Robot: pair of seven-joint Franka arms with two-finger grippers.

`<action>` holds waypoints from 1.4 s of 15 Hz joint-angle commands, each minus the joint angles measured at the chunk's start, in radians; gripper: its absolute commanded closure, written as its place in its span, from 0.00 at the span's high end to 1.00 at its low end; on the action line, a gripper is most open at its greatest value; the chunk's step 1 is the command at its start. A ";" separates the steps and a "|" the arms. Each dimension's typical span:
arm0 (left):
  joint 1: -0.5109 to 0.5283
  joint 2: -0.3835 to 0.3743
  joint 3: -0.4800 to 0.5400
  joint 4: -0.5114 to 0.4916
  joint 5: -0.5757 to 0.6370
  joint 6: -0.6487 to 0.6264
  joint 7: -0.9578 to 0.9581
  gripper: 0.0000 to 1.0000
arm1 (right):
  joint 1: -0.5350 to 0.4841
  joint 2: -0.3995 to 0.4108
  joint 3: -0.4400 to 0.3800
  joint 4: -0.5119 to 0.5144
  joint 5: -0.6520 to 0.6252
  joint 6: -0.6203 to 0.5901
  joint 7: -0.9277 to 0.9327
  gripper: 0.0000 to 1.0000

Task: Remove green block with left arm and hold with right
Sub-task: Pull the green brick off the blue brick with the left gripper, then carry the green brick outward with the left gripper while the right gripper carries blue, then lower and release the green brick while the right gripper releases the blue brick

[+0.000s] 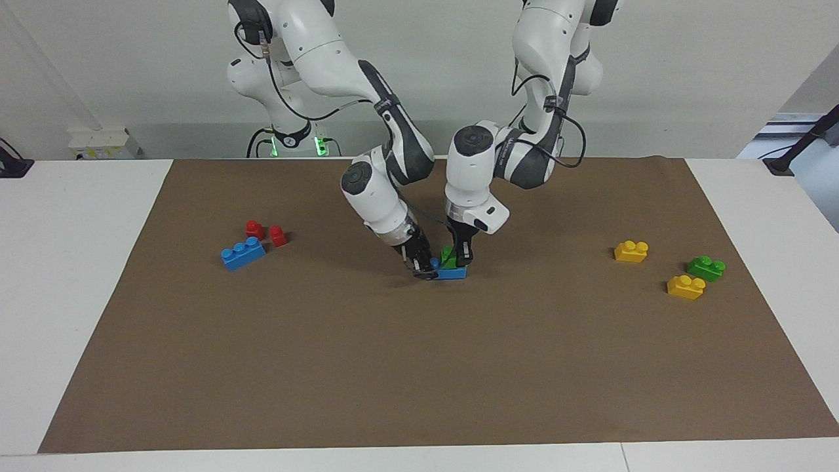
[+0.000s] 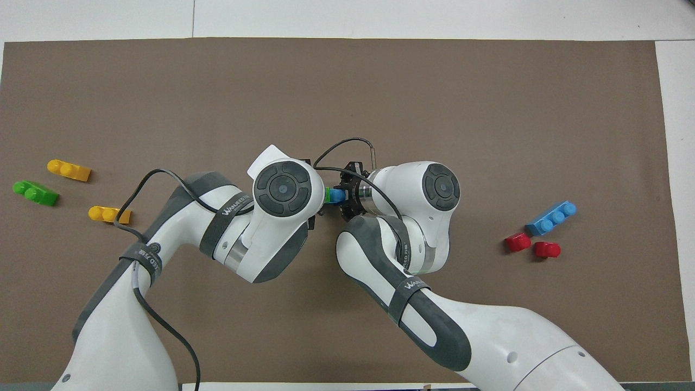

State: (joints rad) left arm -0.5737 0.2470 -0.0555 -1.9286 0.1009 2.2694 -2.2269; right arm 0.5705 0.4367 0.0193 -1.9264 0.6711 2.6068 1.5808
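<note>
Next, I release the green block from my left gripper on the bare mat [image 2: 129, 143] past the inner end of the farther yellow brick.
A green block [image 1: 448, 254] sits on top of a long blue brick [image 1: 453, 273] in the middle of the brown mat. My left gripper [image 1: 457, 260] comes straight down and is shut on the green block. My right gripper [image 1: 425, 269] comes in tilted from the right arm's end and is shut on the end of the blue brick. In the overhead view only slivers of the green block [image 2: 327, 194] and blue brick [image 2: 339, 194] show between the two hands. The right gripper [image 2: 344, 196] shows there, while the left one is hidden under its own wrist.
A second green block [image 1: 706, 267] and two yellow bricks [image 1: 631, 251] [image 1: 685, 286] lie toward the left arm's end. A long blue brick [image 1: 243, 252] and two red blocks [image 1: 254, 229] [image 1: 278, 235] lie toward the right arm's end.
</note>
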 commanded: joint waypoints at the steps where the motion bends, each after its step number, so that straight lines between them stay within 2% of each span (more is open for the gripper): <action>1: 0.044 -0.107 0.011 0.002 0.008 -0.108 0.079 0.00 | 0.005 -0.003 0.002 -0.019 0.027 0.010 -0.038 0.00; 4: 0.103 -0.181 0.013 0.013 -0.044 -0.210 0.247 0.00 | -0.020 -0.007 -0.001 0.001 0.021 -0.026 -0.122 0.00; 6: 0.179 -0.196 0.013 0.029 -0.061 -0.286 0.425 0.00 | -0.099 -0.015 -0.008 0.033 0.002 -0.124 -0.229 0.00; 10: 0.381 -0.198 0.016 0.023 -0.070 -0.298 0.779 0.00 | -0.357 -0.038 -0.015 0.050 -0.037 -0.322 -0.543 0.00; 12: 0.484 -0.189 0.017 0.023 -0.095 -0.265 0.944 0.00 | -0.472 -0.039 -0.015 0.082 -0.105 -0.453 -0.616 0.00; 15: 0.598 -0.135 0.017 0.026 -0.102 -0.167 1.108 0.00 | -0.605 -0.049 -0.013 0.078 -0.136 -0.540 -0.720 0.00; 19: 0.681 -0.003 0.019 0.056 -0.102 -0.015 1.222 0.00 | -0.707 -0.055 -0.015 0.052 -0.137 -0.574 -0.757 0.00; 21: 0.686 0.078 0.019 0.083 -0.101 0.053 1.244 0.00 | -0.739 -0.056 -0.016 0.043 -0.137 -0.573 -0.788 0.00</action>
State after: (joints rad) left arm 0.0949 0.2350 -0.0264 -1.9003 0.0158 2.2681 -1.0237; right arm -0.1273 0.3991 -0.0114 -1.8558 0.5496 2.0397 0.8326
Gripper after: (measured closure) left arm 0.656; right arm 0.656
